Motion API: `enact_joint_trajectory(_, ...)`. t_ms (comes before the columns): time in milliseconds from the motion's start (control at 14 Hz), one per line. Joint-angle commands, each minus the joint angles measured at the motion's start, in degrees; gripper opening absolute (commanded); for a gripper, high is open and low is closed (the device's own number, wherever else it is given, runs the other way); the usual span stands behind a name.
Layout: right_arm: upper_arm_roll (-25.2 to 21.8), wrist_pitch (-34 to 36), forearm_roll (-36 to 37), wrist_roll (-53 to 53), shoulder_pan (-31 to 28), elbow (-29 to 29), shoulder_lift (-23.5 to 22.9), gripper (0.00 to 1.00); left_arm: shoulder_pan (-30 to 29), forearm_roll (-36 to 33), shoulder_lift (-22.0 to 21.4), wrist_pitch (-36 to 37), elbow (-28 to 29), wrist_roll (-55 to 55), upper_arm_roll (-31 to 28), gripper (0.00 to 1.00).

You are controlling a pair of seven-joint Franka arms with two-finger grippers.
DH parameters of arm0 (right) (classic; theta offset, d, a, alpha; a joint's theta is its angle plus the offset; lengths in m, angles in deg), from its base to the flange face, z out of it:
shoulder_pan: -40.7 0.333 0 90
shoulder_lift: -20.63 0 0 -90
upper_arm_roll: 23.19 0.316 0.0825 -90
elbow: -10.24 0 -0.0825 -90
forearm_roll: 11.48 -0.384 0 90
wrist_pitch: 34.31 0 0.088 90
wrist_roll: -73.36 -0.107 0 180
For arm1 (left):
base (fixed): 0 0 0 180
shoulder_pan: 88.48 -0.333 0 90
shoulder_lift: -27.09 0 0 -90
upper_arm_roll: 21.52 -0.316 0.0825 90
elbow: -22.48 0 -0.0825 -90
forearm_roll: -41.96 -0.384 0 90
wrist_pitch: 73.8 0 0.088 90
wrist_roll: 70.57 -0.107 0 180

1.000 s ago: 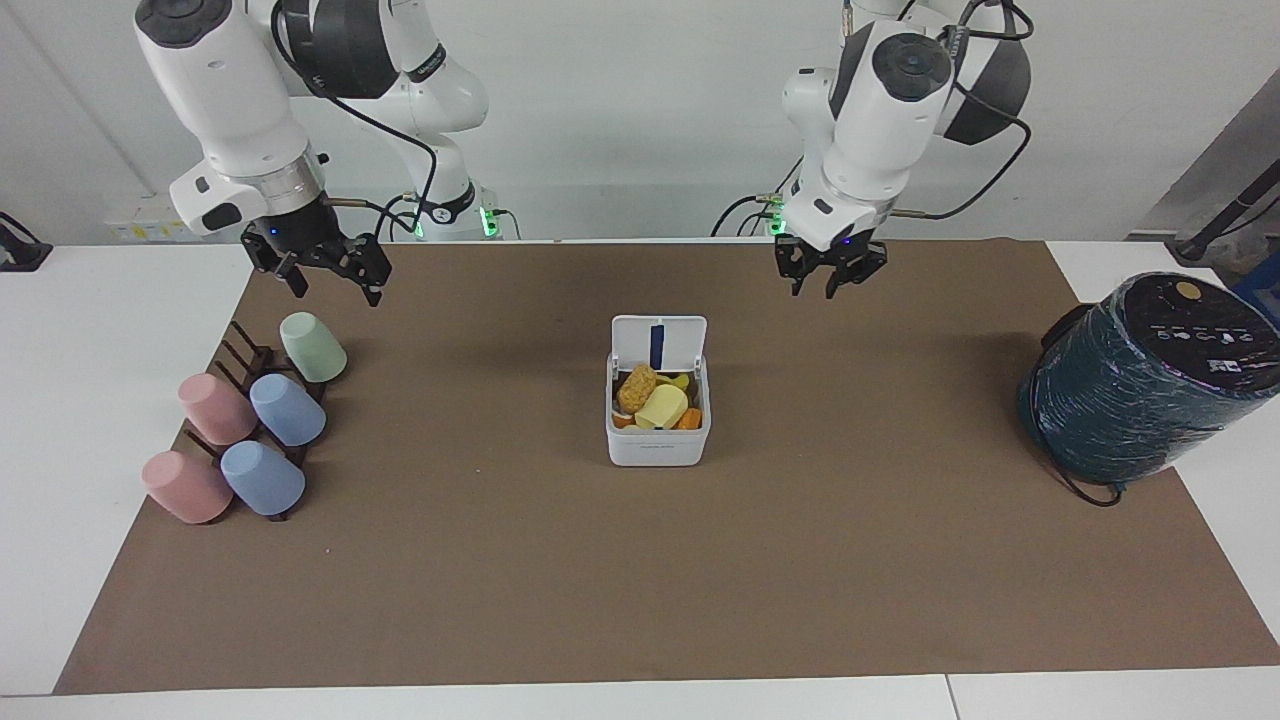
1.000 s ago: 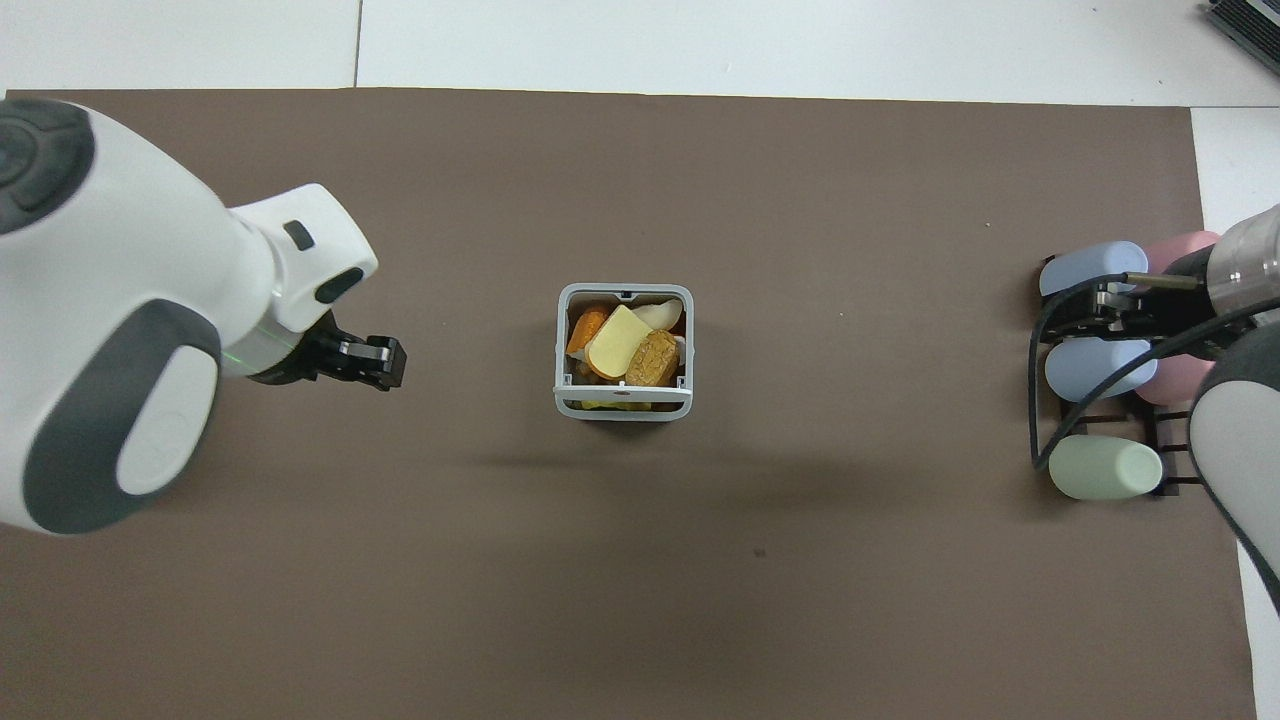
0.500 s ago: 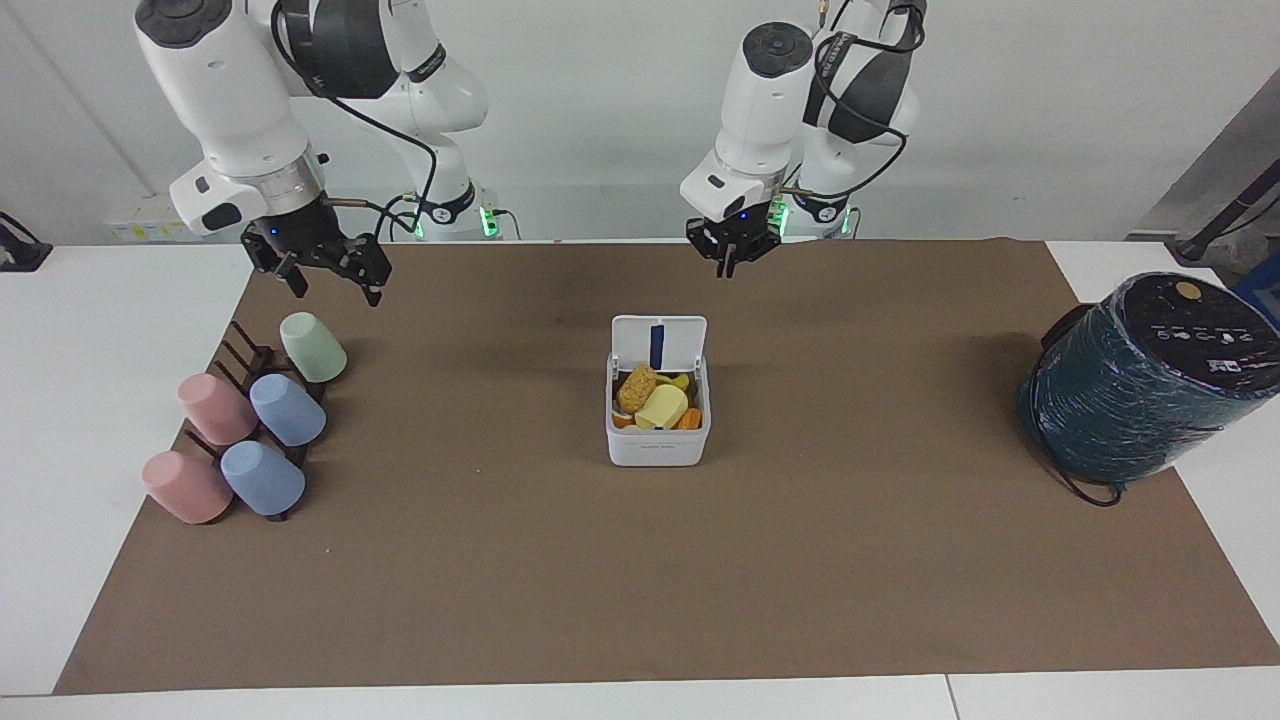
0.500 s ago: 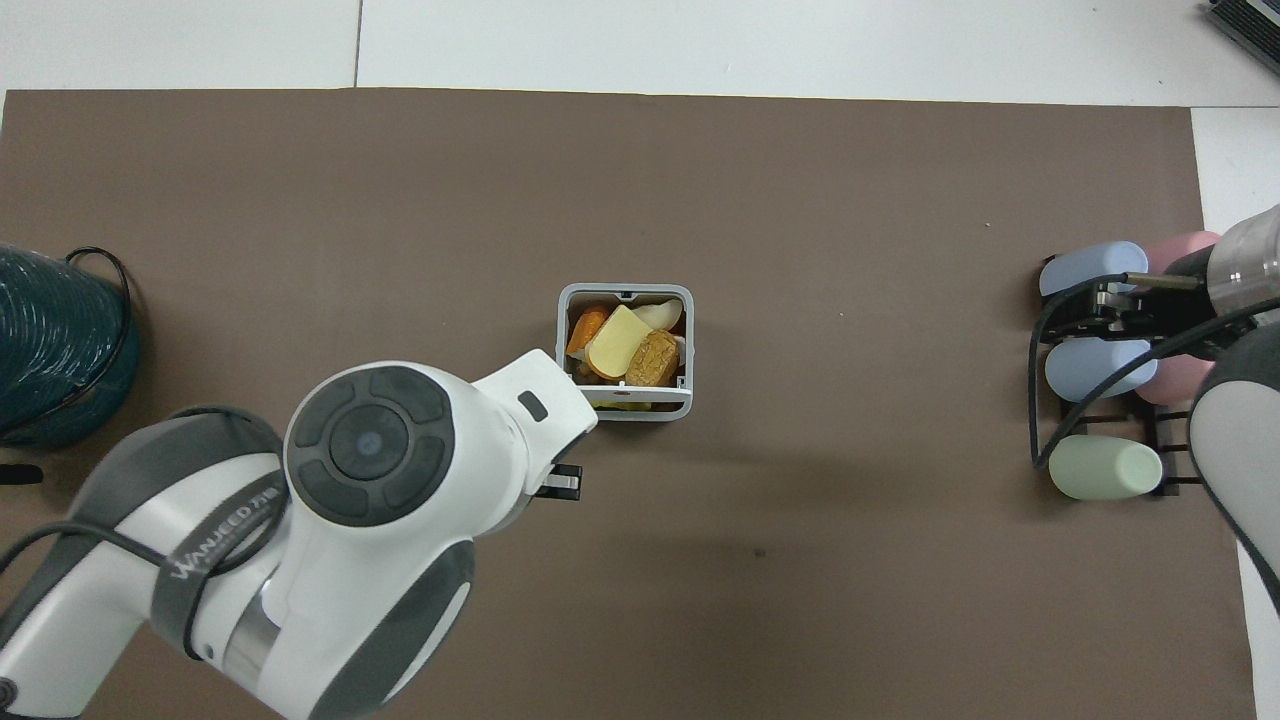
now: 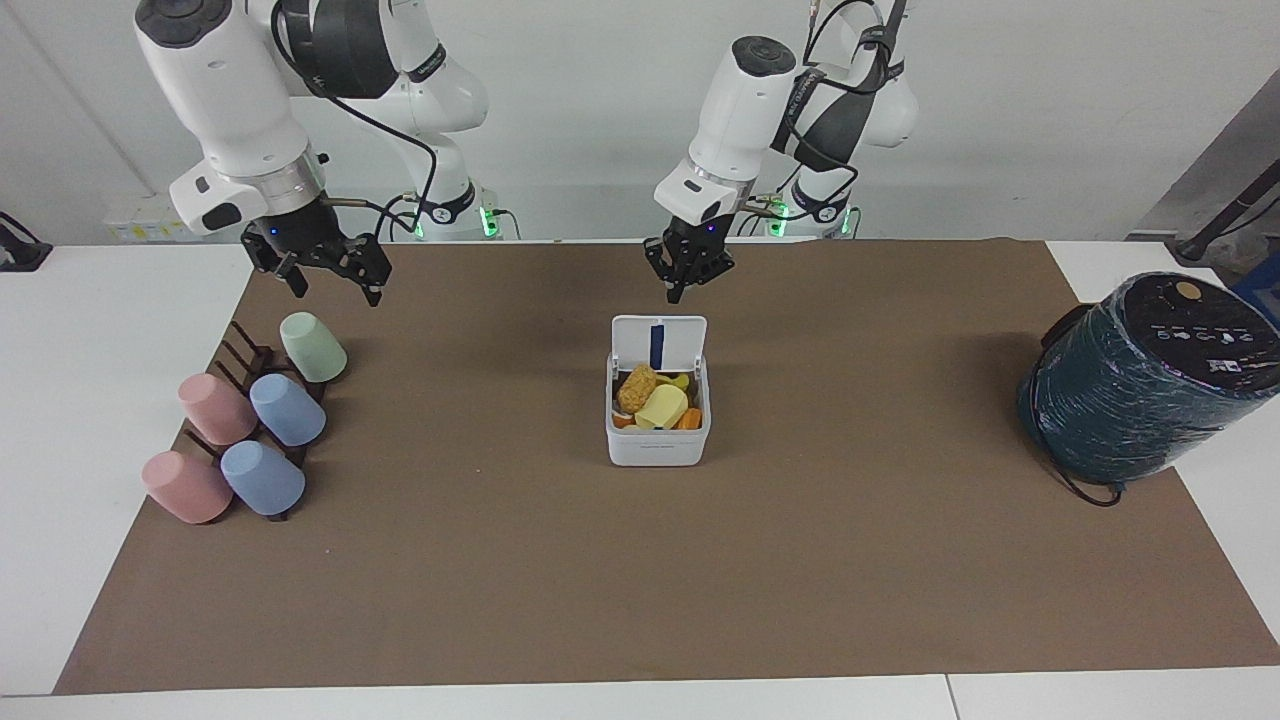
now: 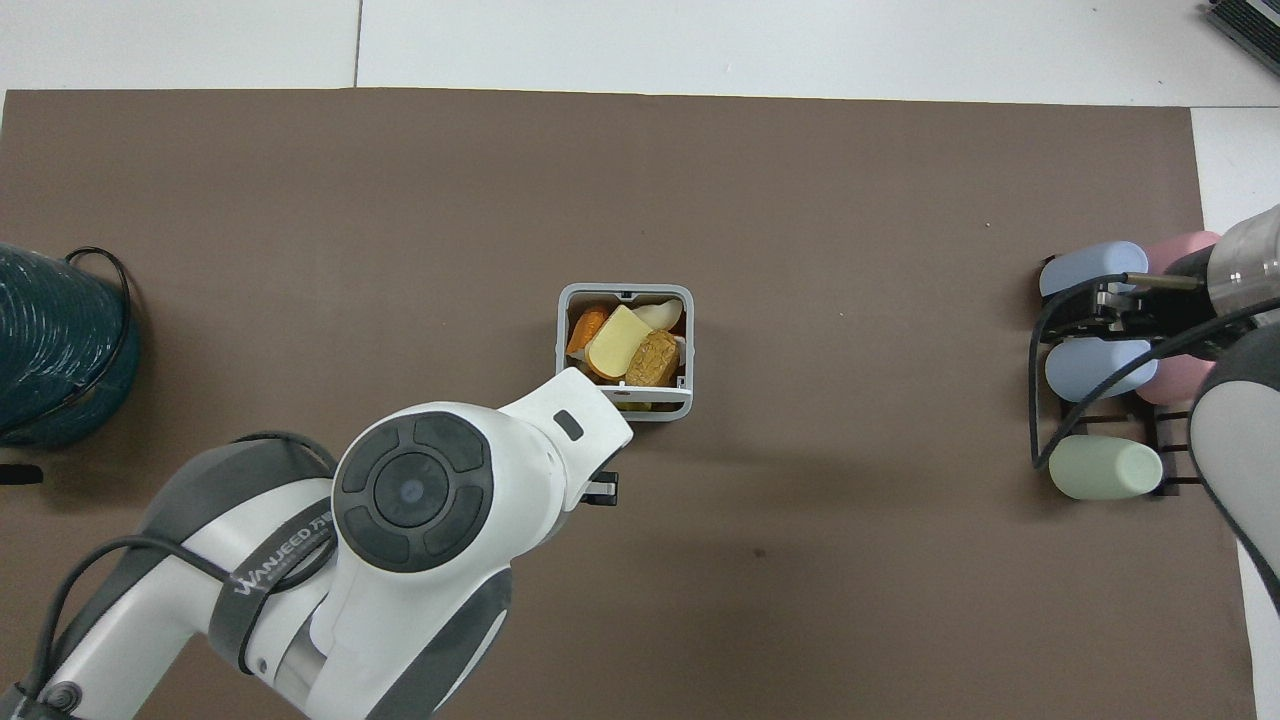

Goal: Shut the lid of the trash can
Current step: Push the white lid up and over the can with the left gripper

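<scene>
I need to push the lid up and over with my left gripper so it lies flat on the white trash can's rim, covering the toy food (image 6: 625,352). The lid now stands upright on the robot's side.
The white trash can (image 5: 658,447) stands mid-mat, filled with toy food (image 5: 655,400); from overhead its rim (image 6: 624,291) shows. Its lid (image 5: 678,340) stands upright on the robots' side, blue strip facing the can; overhead it shows edge-on (image 6: 662,393). My left gripper (image 5: 679,290) hangs in the air over the mat, a little way behind the lid on the robots' side and not touching it. Overhead, only its tip (image 6: 603,488) shows under the arm. My right gripper (image 5: 335,285) waits open and empty over the cup rack, also overhead (image 6: 1085,310).
A dark teal cylinder (image 5: 1140,380) with a black top and a cable lies at the left arm's end, also overhead (image 6: 50,350). A dark rack with several pastel cups (image 5: 250,420) sits at the right arm's end. A brown mat (image 5: 600,580) covers the table.
My left arm has swung from its own end toward the middle and lowered, bringing its gripper behind the upright lid. The right arm, can and lid have not moved.
</scene>
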State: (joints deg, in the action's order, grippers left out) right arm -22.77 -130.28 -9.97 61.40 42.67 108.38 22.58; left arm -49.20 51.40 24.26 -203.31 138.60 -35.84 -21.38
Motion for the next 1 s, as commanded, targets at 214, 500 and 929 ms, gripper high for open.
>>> enact_joint_trajectory(214,0.4,0.3,-0.2,1.0,-0.6,0.4,0.4,1.00,-1.5,3.2,5.8,-11.9,-0.7,0.9,-0.2,0.00)
enact_joint_trajectory(500,0.5,0.3,-0.2,1.0,-0.6,0.4,0.4,1.00,-3.6,4.0,9.0,-15.0,-2.9,0.5,-0.2,0.00)
enact_joint_trajectory(929,0.4,0.3,-0.2,1.0,-0.6,0.4,0.4,1.00,-3.6,4.3,15.6,-20.1,-6.2,0.6,-0.2,0.00)
